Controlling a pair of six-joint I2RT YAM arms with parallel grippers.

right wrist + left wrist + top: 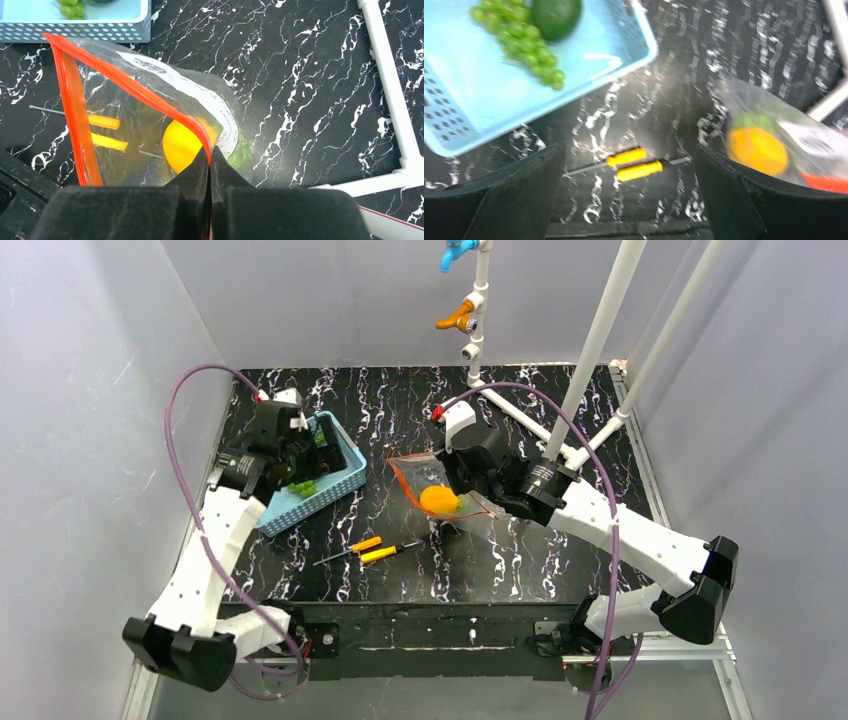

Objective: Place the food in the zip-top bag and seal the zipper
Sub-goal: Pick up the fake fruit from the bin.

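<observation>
The robot's left gripper should close on the narrow end of the green grapes (309, 490) (548, 71), toward the side of the light blue basket nearest the screwdrivers.
The clear zip-top bag (415, 478) lies mid-table; it also shows in the right wrist view (135, 125). Its red-orange zipper (125, 82) is parted, with the mouth facing the basket. My right gripper (210, 150) is shut on the upper zipper lip and holds it up. A yellow round fruit (180, 145) and a light green piece (241, 156) lie inside the bag. Green grapes (524, 42) and a dark green oval (555, 17) lie in the light blue basket (474, 100). My left gripper (629, 150) is open and empty, above the basket (335, 485).
Two orange-handled screwdrivers (372, 550) lie on the black marbled table in front of the bag and basket. A white pipe frame (600, 330) stands at the back right, with its base bars on the table behind the bag.
</observation>
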